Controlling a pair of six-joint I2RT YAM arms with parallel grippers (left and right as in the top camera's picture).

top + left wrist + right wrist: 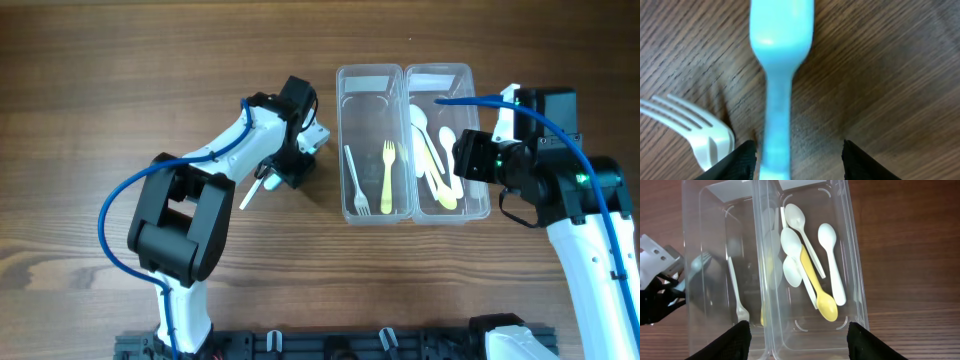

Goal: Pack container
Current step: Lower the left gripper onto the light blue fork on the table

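Note:
My left gripper should first move the light blue utensil clear, since the white fork crowds it beside the handle, and then take the utensil near its head (781,42).
Two clear containers stand side by side; the left one (372,140) holds a white fork (353,180) and a yellow fork (388,178). The right container (440,78) holds white spoons (829,255) and a yellow spoon (820,297). Just above the table is a light blue utensil (780,85), its handle between the fingers of my left gripper (800,162), which is open and low. A white fork (695,127) lies just left of it. My right gripper (799,340) hangs open above the near end of the right container, holding nothing.
Bare wooden table (100,120) surrounds the containers. My left arm (180,215) reaches in from the lower left, close to the left container's wall. The right arm (590,220) stands at the right edge, its blue cable (520,110) arching over the right container.

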